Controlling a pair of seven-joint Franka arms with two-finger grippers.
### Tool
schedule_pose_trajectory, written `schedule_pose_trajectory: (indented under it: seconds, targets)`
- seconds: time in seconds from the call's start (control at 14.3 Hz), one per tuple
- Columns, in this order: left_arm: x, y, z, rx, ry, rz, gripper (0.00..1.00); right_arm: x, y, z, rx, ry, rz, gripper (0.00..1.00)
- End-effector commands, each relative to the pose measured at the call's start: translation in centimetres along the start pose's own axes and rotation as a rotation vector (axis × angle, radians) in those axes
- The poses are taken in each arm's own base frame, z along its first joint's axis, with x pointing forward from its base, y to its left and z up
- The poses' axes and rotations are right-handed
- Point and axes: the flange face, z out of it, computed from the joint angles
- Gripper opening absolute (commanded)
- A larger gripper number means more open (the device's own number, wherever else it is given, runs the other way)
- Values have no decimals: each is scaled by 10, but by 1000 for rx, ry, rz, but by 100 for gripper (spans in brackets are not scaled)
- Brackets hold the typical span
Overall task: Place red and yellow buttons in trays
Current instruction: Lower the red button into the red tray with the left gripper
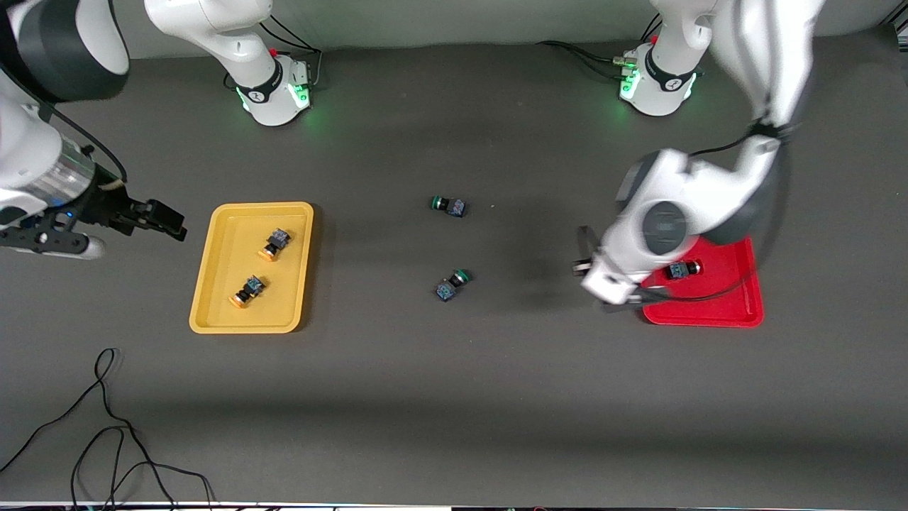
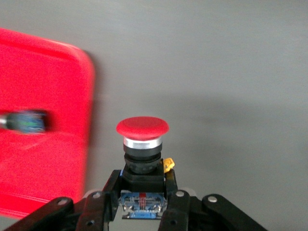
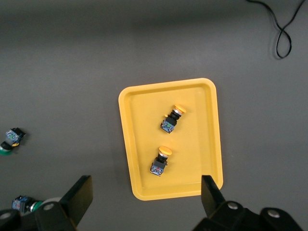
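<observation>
My left gripper is holding its red button, now over the table beside the red tray. I will release it in the red tray (image 1: 721, 265), next to the cap of the other red button.
My left gripper (image 2: 143, 186) is shut on the dark body of a red button (image 2: 142, 127), cap pointing away from the jaws, over the grey table beside the red tray (image 2: 57, 159). In the front view the left gripper (image 1: 584, 257) hangs at the red tray's (image 1: 716, 312) edge; the held button is hidden there. The other red button (image 1: 684, 270) lies in the red tray and shows blurred in the left wrist view (image 2: 26, 121). Two yellow buttons (image 1: 275, 243) (image 1: 248, 291) lie in the yellow tray (image 1: 220, 284). My right gripper (image 1: 167, 221) is open and empty, beside the yellow tray (image 3: 139, 144).
Two green-capped buttons (image 1: 448, 205) (image 1: 452, 284) lie on the table's middle between the trays. A black cable (image 1: 106, 426) loops on the mat nearer the front camera at the right arm's end. The left arm's wrist covers part of the red tray.
</observation>
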Motion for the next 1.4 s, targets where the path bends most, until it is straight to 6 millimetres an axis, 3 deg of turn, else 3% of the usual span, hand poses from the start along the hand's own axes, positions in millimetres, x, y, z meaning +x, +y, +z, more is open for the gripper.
schedule_pose_trajectory:
  seconds: [0.0, 0.21, 0.42, 0.56, 0.7, 0.77, 0.84, 1.05, 1.19, 1.33]
  targets:
    - [4, -105, 10, -20, -49, 70, 0, -5, 6, -16, 21, -18, -62, 100]
    - [22, -203, 34, -36, -62, 137, 0, -11, 3, -21, 29, -32, -75, 100]
    - [24, -257, 85, -12, -46, 152, 0, -8, 5, -14, 27, -37, -72, 100]
    - [27, -269, 116, -3, -35, 163, 0, -8, 8, -17, 27, -31, -78, 100]
    - [28, -268, 131, -10, -50, 169, 5, -9, 9, -13, 23, -47, -91, 100]
    - [29, -267, 135, -11, -57, 174, 38, -10, 12, -8, 21, -65, -85, 100]
    - [29, -268, 133, -10, -62, 174, 99, -7, 21, -8, 22, -65, -68, 100]
    - [35, -271, 94, 17, -77, 170, 100, -11, 15, -11, 14, -61, -88, 100]
    - [42, -272, 47, 35, -97, 159, 100, -10, 17, -10, 11, -59, -84, 100]
    - [42, -263, -12, 51, -109, 165, 100, -8, 18, -12, 13, -47, -82, 100]
